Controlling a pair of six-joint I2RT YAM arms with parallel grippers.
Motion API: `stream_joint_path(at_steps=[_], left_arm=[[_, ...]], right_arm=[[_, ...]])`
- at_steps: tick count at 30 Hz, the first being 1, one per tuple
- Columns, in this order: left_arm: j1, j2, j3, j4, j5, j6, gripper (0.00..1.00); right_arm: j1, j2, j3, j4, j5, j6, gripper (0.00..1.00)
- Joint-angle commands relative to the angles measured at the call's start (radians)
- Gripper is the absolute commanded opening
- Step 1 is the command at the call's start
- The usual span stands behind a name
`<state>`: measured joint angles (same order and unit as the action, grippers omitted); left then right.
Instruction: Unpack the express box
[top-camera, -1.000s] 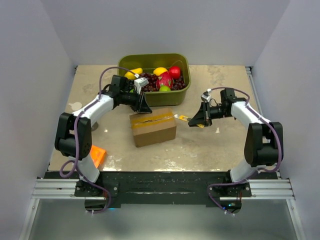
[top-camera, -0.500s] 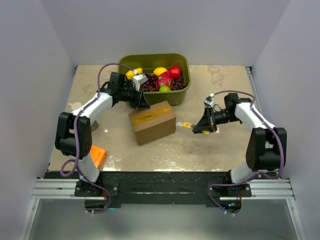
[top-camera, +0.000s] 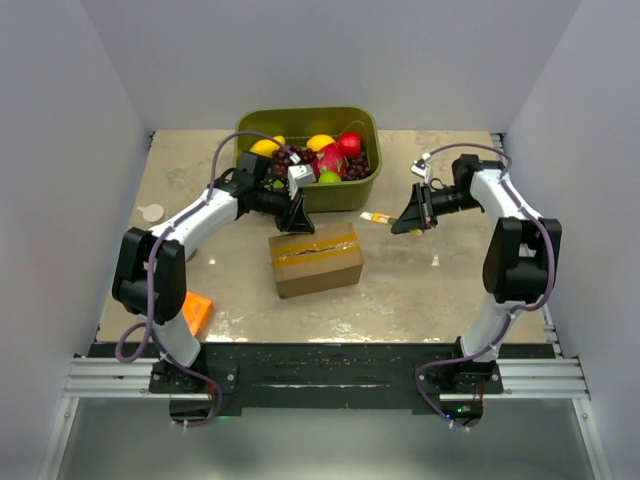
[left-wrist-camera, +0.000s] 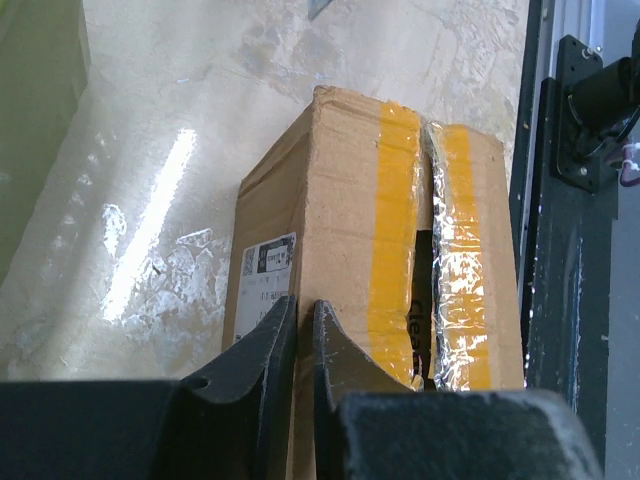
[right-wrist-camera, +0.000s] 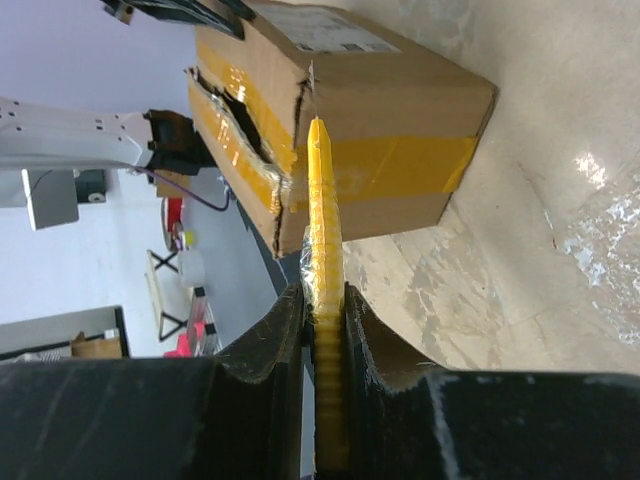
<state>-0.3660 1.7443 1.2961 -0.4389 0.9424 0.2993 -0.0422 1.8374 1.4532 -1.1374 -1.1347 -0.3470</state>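
Observation:
Next, I set the yellow cutter on the bare tabletop (top-camera: 461, 242) by my right gripper's forearm, well away from the express box.
The express box (top-camera: 316, 259) is a brown carton in the middle of the table, with yellow tape (left-wrist-camera: 397, 230) along its top. The tape seam is split open into a dark gap (left-wrist-camera: 424, 265), and a white label (left-wrist-camera: 265, 262) is on one side. My left gripper (top-camera: 298, 224) is at the box's far edge. Its jaws (left-wrist-camera: 300, 306) are shut, and the tips rest on the top edge above the label. My right gripper (top-camera: 399, 222) hangs to the right of the box, apart from it. It is shut on a yellow ribbed cutter (right-wrist-camera: 322, 200), whose tip points at the box (right-wrist-camera: 400, 100).
A green bin (top-camera: 366, 187) holding fruit stands just behind the box and the left gripper. A flat orange box (top-camera: 197, 311) lies at the front left beside the left arm's base. A small white disc (top-camera: 151, 212) lies at the left. Walls close in three sides.
The box has slid to the right and turned slightly, and the left gripper has moved with it. The right gripper, still holding the cutter, has drawn away from the box toward the back.

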Motion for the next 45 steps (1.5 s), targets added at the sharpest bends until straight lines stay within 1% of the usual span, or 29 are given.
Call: stream_joint_path(at_steps=[1, 3, 8, 25, 28, 29, 30, 31, 33, 35, 40, 45], left_arm=[[0.001, -0.032, -0.014, -0.047, -0.022, 0.05, 0.0], [0.001, -0.031, -0.014, -0.047, -0.031, 0.05, 0.0], [0.001, -0.029, -0.012, -0.043, -0.037, 0.046, 0.0], [0.001, -0.016, -0.008, -0.035, -0.06, 0.037, 0.0], [0.001, -0.011, -0.001, -0.027, -0.109, 0.04, 0.0], [0.001, -0.009, 0.002, -0.026, -0.126, 0.043, 0.0], [0.002, -0.009, 0.003, -0.024, -0.157, 0.041, 0.0], [0.004, -0.008, 0.012, -0.018, -0.171, 0.04, 0.0], [0.007, -0.003, 0.019, -0.009, -0.212, 0.029, 0.0], [0.015, 0.0, 0.031, 0.0, -0.235, 0.029, 0.0], [0.035, 0.007, 0.066, 0.008, -0.31, 0.046, 0.0], [0.047, -0.003, 0.068, 0.014, -0.376, 0.061, 0.0]], right_arm=[[0.007, 0.01, 0.032, -0.131, 0.021, -0.136, 0.0], [0.011, 0.014, 0.016, -0.182, 0.018, -0.159, 0.0], [0.016, 0.002, -0.016, -0.22, 0.0, -0.187, 0.0], [0.034, 0.002, -0.051, -0.222, -0.048, -0.17, 0.0], [0.034, 0.0, -0.076, -0.265, -0.074, -0.191, 0.0], [0.034, -0.018, -0.086, -0.253, -0.077, -0.19, 0.0], [0.034, -0.029, -0.099, -0.24, -0.073, -0.161, 0.0], [0.06, -0.033, -0.096, -0.248, -0.074, -0.164, 0.0], [0.062, -0.041, -0.097, -0.257, -0.076, -0.164, 0.0], [0.07, -0.053, -0.126, -0.228, -0.071, -0.118, 0.0], [0.082, -0.069, -0.191, -0.272, -0.088, -0.153, 0.0], [0.094, -0.084, -0.206, -0.297, -0.105, -0.173, 0.0]])
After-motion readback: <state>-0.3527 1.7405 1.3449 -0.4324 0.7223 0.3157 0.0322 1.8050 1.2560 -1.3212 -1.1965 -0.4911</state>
